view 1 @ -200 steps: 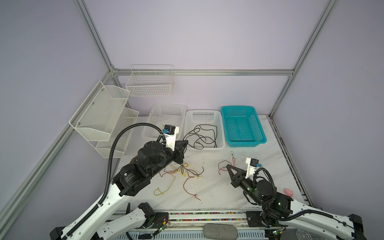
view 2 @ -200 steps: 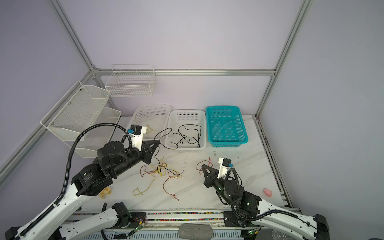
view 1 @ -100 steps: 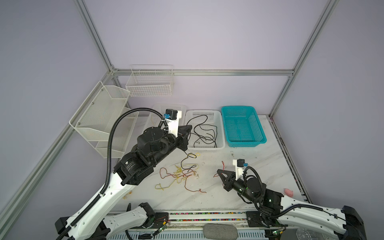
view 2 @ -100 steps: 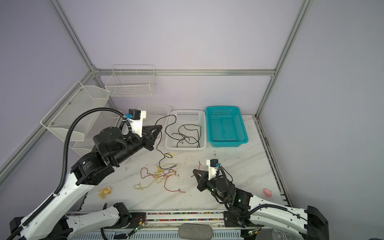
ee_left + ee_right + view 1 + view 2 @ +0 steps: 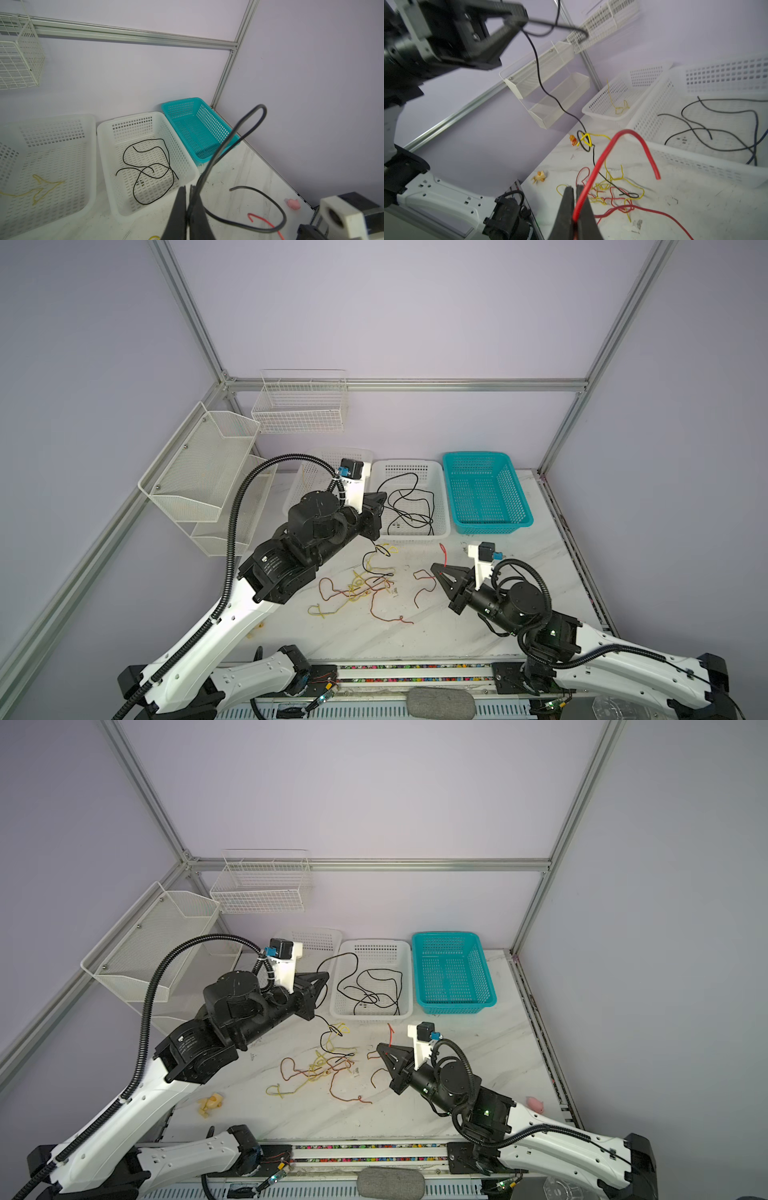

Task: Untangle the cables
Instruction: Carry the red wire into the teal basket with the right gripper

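Note:
Next, my right gripper drops the red cable inside the empty teal basket (image 5: 469, 500), toward the teal basket's side by the middle white basket.
A tangle of yellow, red and black cables (image 5: 365, 585) (image 5: 325, 1065) lies mid-table. My left gripper (image 5: 382, 495) (image 5: 326, 975) (image 5: 188, 187) hangs above the table by the white baskets, shut on a black cable (image 5: 211, 164). That cable droops down to the tangle, looped through a yellow one (image 5: 585, 139). My right gripper (image 5: 434, 566) (image 5: 379, 1046) (image 5: 574, 187) sits low, just right of the tangle, shut on a red cable (image 5: 599, 161) whose short end arches up past the jaws. More black cables (image 5: 409, 506) lie in the middle white basket (image 5: 411, 464). A yellow cable (image 5: 41, 187) lies in the left white basket (image 5: 52, 122).
An empty teal basket (image 5: 486, 493) stands at the back right. Wire racks (image 5: 199, 472) (image 5: 299, 406) hang on the left and back walls. A small yellow toy (image 5: 210, 1104) lies front left, and a pink one (image 5: 536, 1104) at the right edge.
My left gripper has risen and moved back toward the baskets, lifting the black cable out of the tangle. The right gripper shifted left with the red cable. The tangle was dragged a little.

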You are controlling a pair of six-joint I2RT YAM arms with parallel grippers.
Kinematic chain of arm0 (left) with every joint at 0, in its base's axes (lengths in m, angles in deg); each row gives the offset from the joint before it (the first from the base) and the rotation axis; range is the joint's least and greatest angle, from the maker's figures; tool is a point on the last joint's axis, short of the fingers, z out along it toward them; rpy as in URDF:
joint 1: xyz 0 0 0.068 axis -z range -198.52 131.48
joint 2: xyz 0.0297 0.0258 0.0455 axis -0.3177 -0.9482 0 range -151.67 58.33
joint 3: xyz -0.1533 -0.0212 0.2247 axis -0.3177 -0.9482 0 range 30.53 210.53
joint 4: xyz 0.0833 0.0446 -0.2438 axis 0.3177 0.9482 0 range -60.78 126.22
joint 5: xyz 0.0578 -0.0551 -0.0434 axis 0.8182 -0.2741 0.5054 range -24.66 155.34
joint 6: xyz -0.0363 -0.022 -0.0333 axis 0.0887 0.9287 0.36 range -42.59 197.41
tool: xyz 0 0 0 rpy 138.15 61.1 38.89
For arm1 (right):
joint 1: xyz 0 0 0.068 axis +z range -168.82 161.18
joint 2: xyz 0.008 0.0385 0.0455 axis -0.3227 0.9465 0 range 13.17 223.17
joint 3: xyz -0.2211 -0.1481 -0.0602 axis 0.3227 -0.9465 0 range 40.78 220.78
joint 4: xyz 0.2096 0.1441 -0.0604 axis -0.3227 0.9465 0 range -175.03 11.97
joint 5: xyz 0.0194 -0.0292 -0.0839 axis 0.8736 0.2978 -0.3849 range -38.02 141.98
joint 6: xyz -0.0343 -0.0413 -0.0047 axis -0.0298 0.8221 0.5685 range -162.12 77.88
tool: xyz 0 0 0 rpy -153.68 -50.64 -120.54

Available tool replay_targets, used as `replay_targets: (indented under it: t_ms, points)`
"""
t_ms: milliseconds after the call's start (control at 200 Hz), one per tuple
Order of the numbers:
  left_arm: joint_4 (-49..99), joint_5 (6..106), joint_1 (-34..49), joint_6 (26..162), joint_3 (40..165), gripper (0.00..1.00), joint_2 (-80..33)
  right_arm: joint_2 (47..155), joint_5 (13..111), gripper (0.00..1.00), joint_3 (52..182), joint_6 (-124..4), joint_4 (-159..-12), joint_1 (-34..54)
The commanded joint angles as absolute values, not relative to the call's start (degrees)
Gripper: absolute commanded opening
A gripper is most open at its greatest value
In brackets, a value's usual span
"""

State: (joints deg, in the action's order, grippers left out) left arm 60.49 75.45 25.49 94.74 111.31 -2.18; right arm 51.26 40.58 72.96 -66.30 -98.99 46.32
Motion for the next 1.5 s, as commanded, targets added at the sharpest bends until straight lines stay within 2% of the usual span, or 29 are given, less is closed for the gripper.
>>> replay_targets:
  t_ms: [0, 165, 305, 400, 450, 545, 760, 895, 1005, 1105, 1490]
  points:
    - [59.34, 78.07, 25.66, 93.2, 110.51, 0.0, 1.07, 50.64, 34.0, 0.0, 79.38, -62.16, -92.18, 46.04]
    - [60.09, 79.05, 25.64, 92.27, 107.31, 0.0, 2.72, 51.25, 23.99, 0.0, 87.64, -60.0, -87.61, 46.04]
    - [59.22, 78.08, 25.6, 92.09, 103.78, 0.0, 3.72, 56.16, 14.52, 0.0, 95.12, -50.83, -88.58, 45.72]
    - [58.38, 77.92, 25.6, 92.49, 101.33, 0.0, 4.33, 60.61, 11.0, 0.0, 100.09, -46.35, -88.73, 41.42]
    - [57.74, 77.84, 25.64, 92.91, 99.94, 0.0, 4.81, 62.98, 13.2, 0.0, 102.17, -46.54, -88.72, 35.81]
    - [56.36, 77.01, 25.65, 93.55, 97.52, 0.0, 5.84, 66.7, 23.11, 0.0, 104.22, -52.09, -88.72, 24.59]
    - [55.49, 76.57, 25.6, 94.73, 94.2, 0.0, 7.05, 78.26, 31.08, 0.0, 111.68, -58.96, -88.81, 13.23]
    - [54.42, 76.51, 25.62, 95.46, 92.09, 0.0, 7.9, 86.42, 30.53, 0.0, 116.21, -61.94, -90.31, 5.79]
    - [53.08, 76.59, 25.61, 95.94, 90.27, 0.0, 8.93, 94.06, 34.31, 0.0, 118.45, -67.53, -91.08, -0.17]
    - [52.52, 76.37, 25.61, 96.45, 89.18, 0.0, 9.6, 98.33, 36.92, 0.0, 116.7, -70.78, -96.01, -3.27]
    - [50.08, 74.83, 25.6, 98.32, 86.35, 0.0, 8.94, 113.83, 45.78, 0.0, 119.89, -72.22, -100.4, -9.72]
